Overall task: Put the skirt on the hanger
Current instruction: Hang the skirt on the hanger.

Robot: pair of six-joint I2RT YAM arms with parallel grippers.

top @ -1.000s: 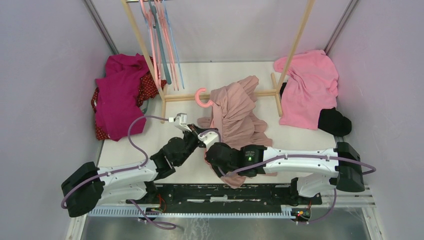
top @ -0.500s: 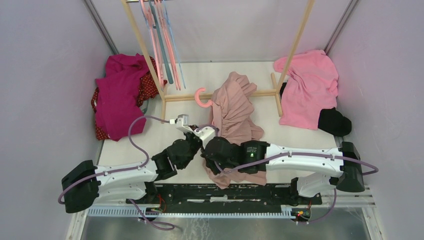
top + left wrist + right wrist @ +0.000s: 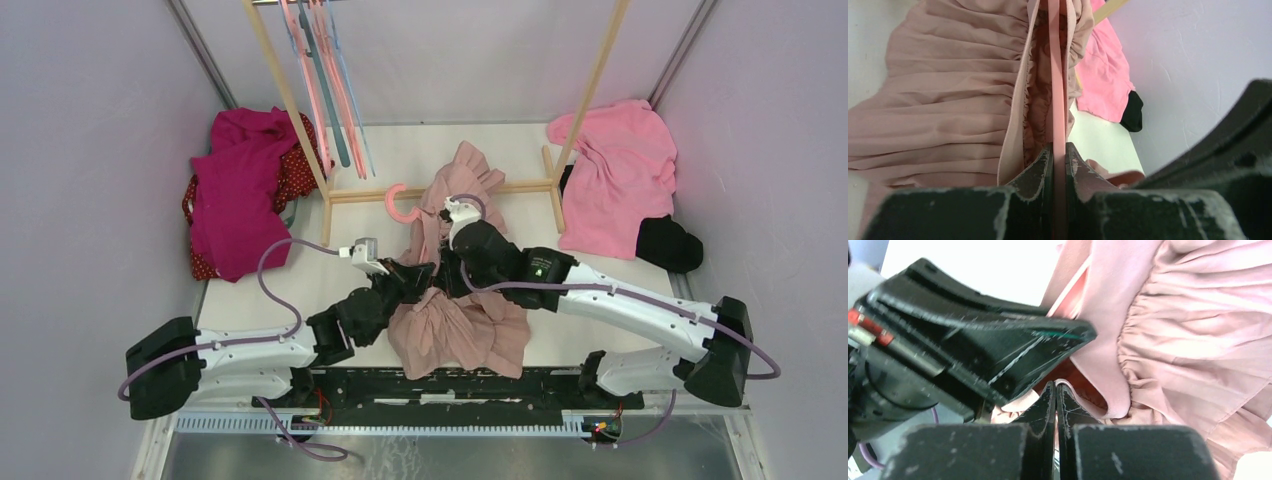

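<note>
Next, I put the pink hanger down and take it by the hook [image 3: 392, 203], because my left gripper is holding it by its arm at the skirt's waistband.
The dusty-pink skirt [image 3: 462, 325] lies bunched in the middle of the table, its top end reaching the rack's base bar. The pink hanger [image 3: 397, 203] shows its hook left of the skirt, and its arm runs into the waistband [image 3: 1055, 75]. My left gripper [image 3: 418, 274] is shut on the hanger's arm [image 3: 1057, 150] at the skirt's left edge. My right gripper [image 3: 443, 268] is right beside it, shut on a fold of the skirt's waistband [image 3: 1056, 388]. In the right wrist view the left gripper's black body [image 3: 973, 355] fills the left side and pleated skirt [image 3: 1198, 340] the right.
A wooden rack [image 3: 345, 194] stands at the back with several hangers [image 3: 325, 90] on it. A magenta clothes pile [image 3: 235, 190] lies at the left. A pink garment [image 3: 615, 180] and a black item [image 3: 665, 243] lie at the right.
My right arm has swung from the near edge towards the back with the skirt's waistband in it. The skirt's lower part has spread towards the front. My left gripper stays on the hanger.
</note>
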